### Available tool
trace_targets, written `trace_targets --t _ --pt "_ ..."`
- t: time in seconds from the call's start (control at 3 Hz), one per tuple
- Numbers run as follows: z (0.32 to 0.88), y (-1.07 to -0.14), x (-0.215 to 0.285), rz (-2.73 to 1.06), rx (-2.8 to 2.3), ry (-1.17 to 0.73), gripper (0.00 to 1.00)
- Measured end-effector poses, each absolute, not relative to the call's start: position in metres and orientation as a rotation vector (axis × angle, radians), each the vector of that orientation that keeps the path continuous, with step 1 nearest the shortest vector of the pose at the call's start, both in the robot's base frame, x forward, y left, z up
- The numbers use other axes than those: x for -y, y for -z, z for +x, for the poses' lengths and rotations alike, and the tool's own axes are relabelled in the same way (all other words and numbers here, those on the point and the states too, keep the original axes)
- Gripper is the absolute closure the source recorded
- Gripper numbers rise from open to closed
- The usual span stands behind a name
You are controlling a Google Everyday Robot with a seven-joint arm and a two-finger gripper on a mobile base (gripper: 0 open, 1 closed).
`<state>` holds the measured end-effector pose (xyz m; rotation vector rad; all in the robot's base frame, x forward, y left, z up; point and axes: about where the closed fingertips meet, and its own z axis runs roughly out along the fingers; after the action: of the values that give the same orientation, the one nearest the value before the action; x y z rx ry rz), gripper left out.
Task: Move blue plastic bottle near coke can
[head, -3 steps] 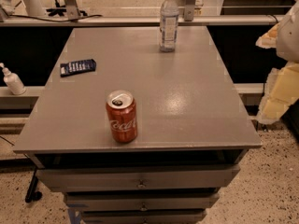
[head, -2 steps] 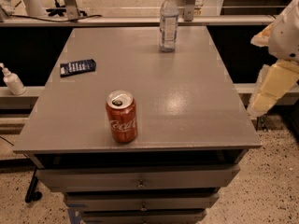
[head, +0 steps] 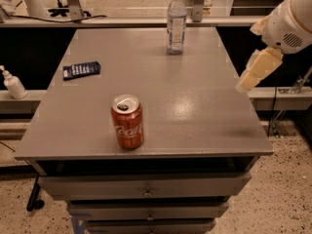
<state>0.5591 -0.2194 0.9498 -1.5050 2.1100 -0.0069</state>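
Next, I should move my gripper to the plastic bottle and close it around the middle of its body (head: 175, 31), well below the white cap.
The clear plastic bottle (head: 176, 23) stands upright at the far edge of the grey table (head: 195, 111), with a white cap and a pale label. The coke can (head: 127, 122) stands upright near the front edge, left of centre, far from the bottle. My gripper (head: 257, 71) hangs on the white arm at the right, above the table's right edge. It is well to the right of the bottle and nearer to me, and it holds nothing that I can see.
A dark blue flat packet (head: 81, 69) lies on the table's left side. A small white pump bottle (head: 13, 84) stands on a low ledge left of the table. Drawers (head: 146, 186) sit under the tabletop. Metal posts stand behind the far edge.
The arm and gripper have moved up and to the left, from beside the table to over its right edge. The bottle, can and packet have not moved.
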Motion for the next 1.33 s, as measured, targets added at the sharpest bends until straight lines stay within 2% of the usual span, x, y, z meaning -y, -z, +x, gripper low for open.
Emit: trace_targets --t 0.67,1.33 --pt "0.661 -0.942 0.209 -1.208 -2.008 -0.17 0.0" --pt "0.748 -0.922 0.182 -0.917 -1.886 -0.426 0.0"
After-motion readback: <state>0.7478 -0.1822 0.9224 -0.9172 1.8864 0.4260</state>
